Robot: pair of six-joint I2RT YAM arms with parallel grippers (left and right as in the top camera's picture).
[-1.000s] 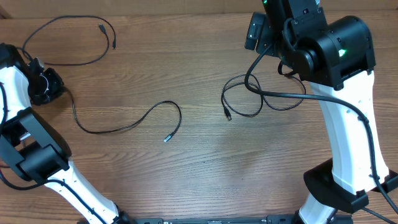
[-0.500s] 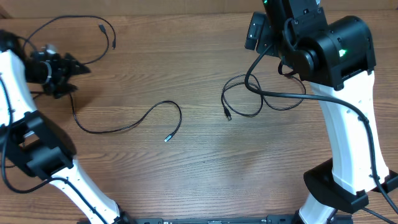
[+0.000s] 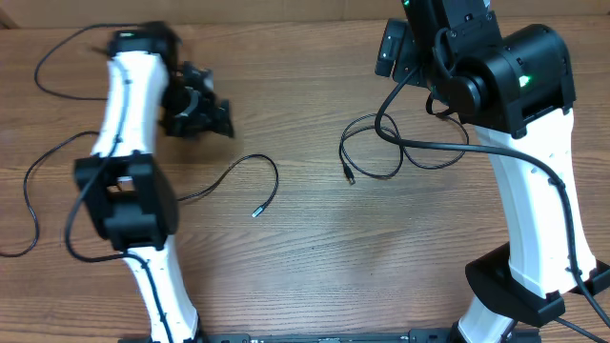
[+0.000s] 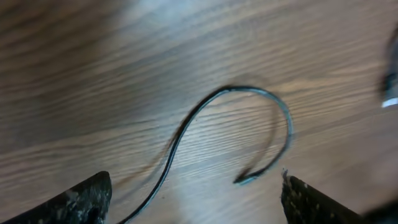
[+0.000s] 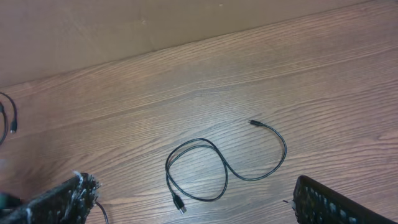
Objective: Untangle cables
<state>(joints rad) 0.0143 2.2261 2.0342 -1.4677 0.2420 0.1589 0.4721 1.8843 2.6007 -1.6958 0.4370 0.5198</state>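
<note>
The straighter part of the middle cable [image 3: 222, 177] [image 4: 176, 145], just before the bend that leads to its small plug, will be gripped by my left gripper.
Three thin black cables lie apart on the wooden table. The middle cable [image 3: 250, 162] curves to a small plug [image 3: 254, 213]; in the left wrist view this cable [image 4: 249, 91] arcs just ahead of my fingers. My left gripper [image 3: 212, 107] [image 4: 196, 180] hovers above and left of it, open and empty. A looped cable [image 3: 370, 157] [image 5: 199, 168] lies at the right, below my right gripper [image 5: 189, 183], which is open and empty. A third cable [image 3: 43, 62] at the far left is partly hidden by the left arm.
The right arm's thicker black wire [image 3: 429, 145] hangs across the looped cable's right side. A thin black wire [image 3: 29, 195] trails from the left arm over the table's left part. The table's far edge [image 5: 186, 43] meets a brown wall.
My left arm has swung from the far left edge rightward to above the middle cable, and its jaws have opened. The right arm and the cables have not moved.
</note>
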